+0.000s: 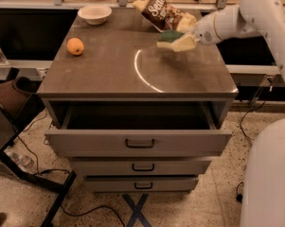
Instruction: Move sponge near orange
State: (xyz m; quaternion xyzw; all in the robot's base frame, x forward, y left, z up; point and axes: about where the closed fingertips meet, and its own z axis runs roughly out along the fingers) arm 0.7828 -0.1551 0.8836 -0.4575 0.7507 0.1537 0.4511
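Observation:
I will release the sponge from my gripper onto the cabinet top just in front of the orange (87, 67), over toward the side where the drawer is.
The sponge (176, 40), pale yellow with a dark green top, is held tilted a little above the right rear part of the cabinet top (132, 74). My gripper (193, 38) reaches in from the right and is shut on the sponge's right end. The orange (75, 46) sits on the left side of the cabinet top, far from the sponge.
A white bowl (95, 13) stands at the back left. A brown and cream snack bag (164, 14) lies at the back, just behind the sponge. The top drawer (138, 141) is pulled open below the front edge. A dark stand (9, 126) is at the left.

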